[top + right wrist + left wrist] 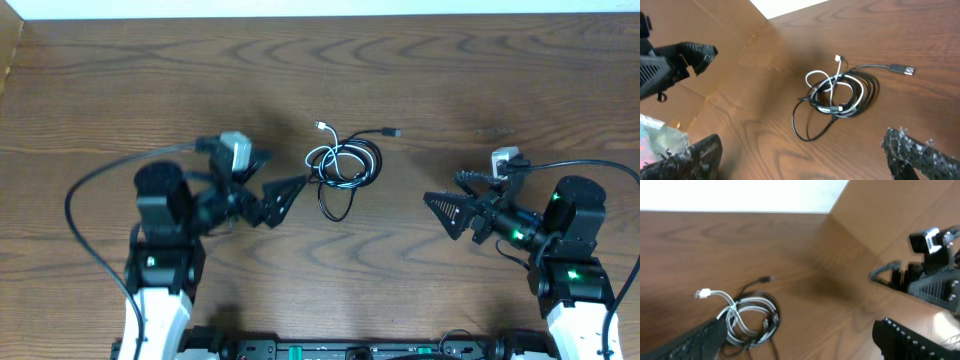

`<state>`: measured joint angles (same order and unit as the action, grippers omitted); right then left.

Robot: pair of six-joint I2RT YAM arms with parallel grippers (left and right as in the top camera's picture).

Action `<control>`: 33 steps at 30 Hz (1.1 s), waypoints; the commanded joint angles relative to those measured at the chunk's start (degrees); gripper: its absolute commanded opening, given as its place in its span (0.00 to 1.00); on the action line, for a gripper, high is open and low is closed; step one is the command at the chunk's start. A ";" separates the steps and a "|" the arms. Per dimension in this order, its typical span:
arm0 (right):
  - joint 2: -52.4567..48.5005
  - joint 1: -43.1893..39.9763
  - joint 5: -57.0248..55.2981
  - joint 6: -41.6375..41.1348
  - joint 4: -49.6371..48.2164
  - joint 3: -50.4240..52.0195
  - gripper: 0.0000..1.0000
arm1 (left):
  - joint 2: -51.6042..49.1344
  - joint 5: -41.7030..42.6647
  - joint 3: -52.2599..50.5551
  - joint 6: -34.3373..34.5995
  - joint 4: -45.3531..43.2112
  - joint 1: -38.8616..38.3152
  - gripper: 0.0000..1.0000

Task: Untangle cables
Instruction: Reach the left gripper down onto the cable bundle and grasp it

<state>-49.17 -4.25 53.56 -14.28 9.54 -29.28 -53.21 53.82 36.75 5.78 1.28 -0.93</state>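
Note:
My left gripper needs to grip the black cable at the coil's edge point(320, 180) nearest that gripper, just beside the start of the trailing black loop.
A black cable point(340, 205) and a white cable point(330, 160) lie coiled together at the table's middle. The white plug point(320, 126) sticks out at the top left, the black plug point(392, 132) at the top right. A black loop trails toward the front. My left gripper point(290, 195) is open just left of the coil, not touching it. In the left wrist view the coil point(747, 320) lies by the left finger. My right gripper point(440, 205) is open and empty, well right of the coil. The right wrist view shows the whole coil point(840, 92) ahead.
The wooden table point(480, 70) runs to a pale wall at the back. The arms' thick black cables point(85, 200) arc at both sides. The arm bases stand at the front edge.

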 commanded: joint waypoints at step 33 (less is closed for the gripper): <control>-12.00 0.57 -10.23 -6.47 -1.07 -0.98 0.91 | -53.75 -33.57 40.76 -10.23 32.94 -14.82 0.88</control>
<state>-61.08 -4.08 43.64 -20.84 8.12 -29.28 -104.81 20.62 76.86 -3.84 33.21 -15.66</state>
